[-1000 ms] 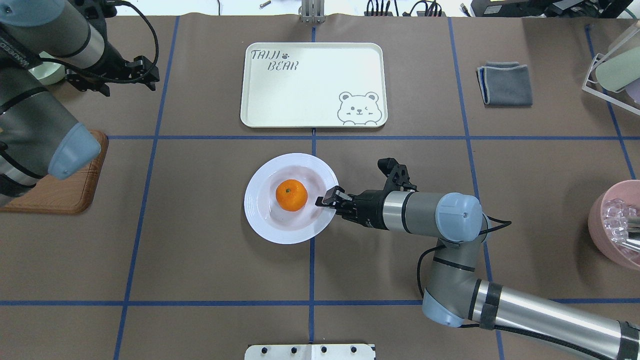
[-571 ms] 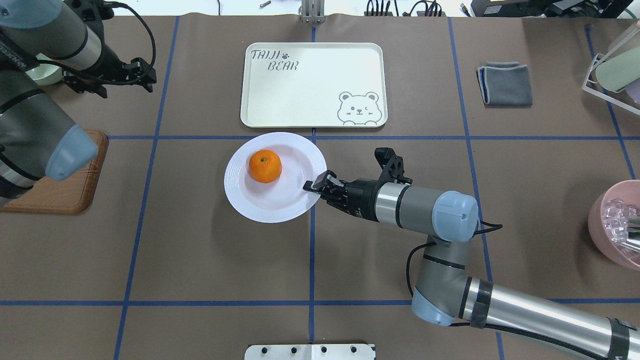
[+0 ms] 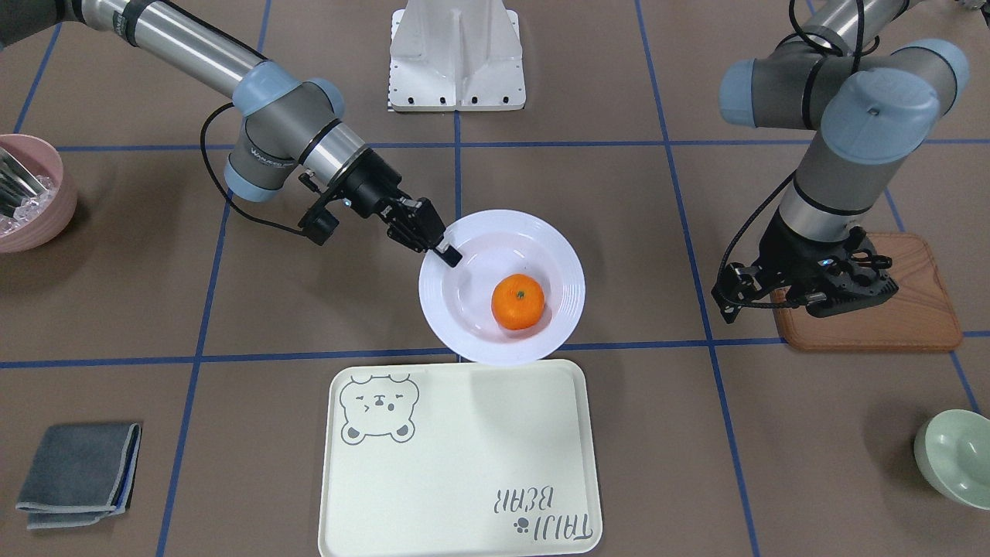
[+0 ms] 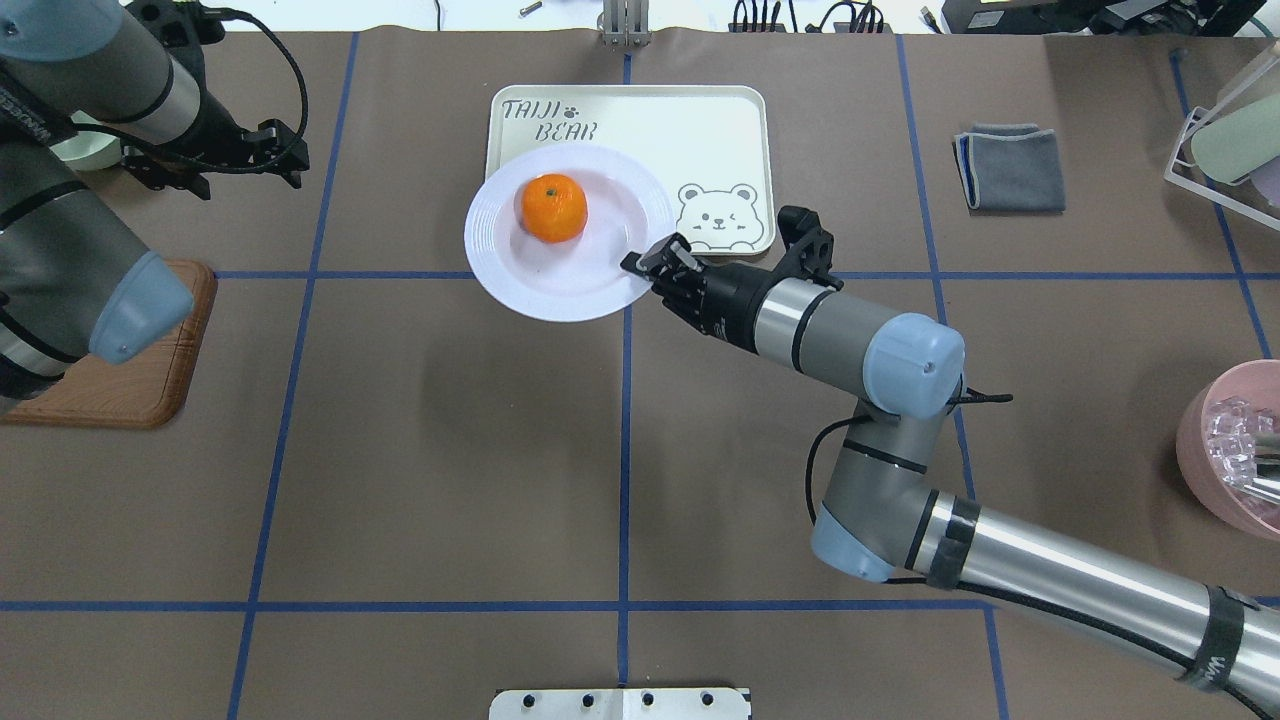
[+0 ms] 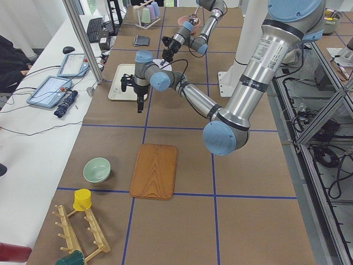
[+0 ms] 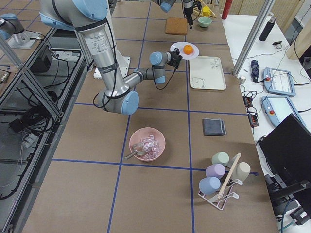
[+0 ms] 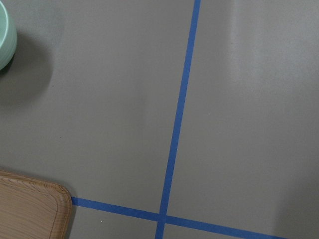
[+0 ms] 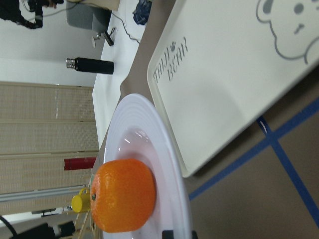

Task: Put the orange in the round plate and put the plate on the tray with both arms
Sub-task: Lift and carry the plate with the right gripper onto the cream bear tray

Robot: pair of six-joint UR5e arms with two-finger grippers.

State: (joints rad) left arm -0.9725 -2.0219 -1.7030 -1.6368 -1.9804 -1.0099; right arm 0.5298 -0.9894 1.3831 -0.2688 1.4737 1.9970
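The round plate, now lifted above the table just short of the tray's near edge, will go down on the cream tray (image 3: 469, 460) (image 8: 212, 43) between the bear face and the lettering, where I will set it with my right gripper.
The round plate (image 4: 545, 285), glossy white with a ridged rim, hangs lifted above the table just short of the near edge of the cream tray (image 4: 660, 130). The orange (image 4: 554, 208) lies inside it, toward the far side. My right gripper (image 4: 652, 264) is shut on the plate's right rim. The front view shows the plate (image 3: 464, 313), the orange (image 3: 517, 301) and the tray (image 3: 464, 464) just beyond it. In the right wrist view the orange (image 8: 122, 196) rests in the tilted plate (image 8: 149, 129) beside the tray (image 8: 224, 84). My left gripper (image 4: 295, 160) hovers open far to the left, holding nothing.
A brown wooden board (image 4: 130, 390) lies at the left under my left arm. A pale green bowl (image 3: 955, 456) sits beyond it. A folded grey cloth (image 4: 1010, 168) lies right of the tray. A pink bowl (image 4: 1225, 450) and a cup rack (image 4: 1225, 140) stand at the right edge.
My right gripper has carried the plate and orange away from the robot, from the table's middle to just short of the tray's near edge. The orange rolled within the plate. The left gripper drifted slightly left.
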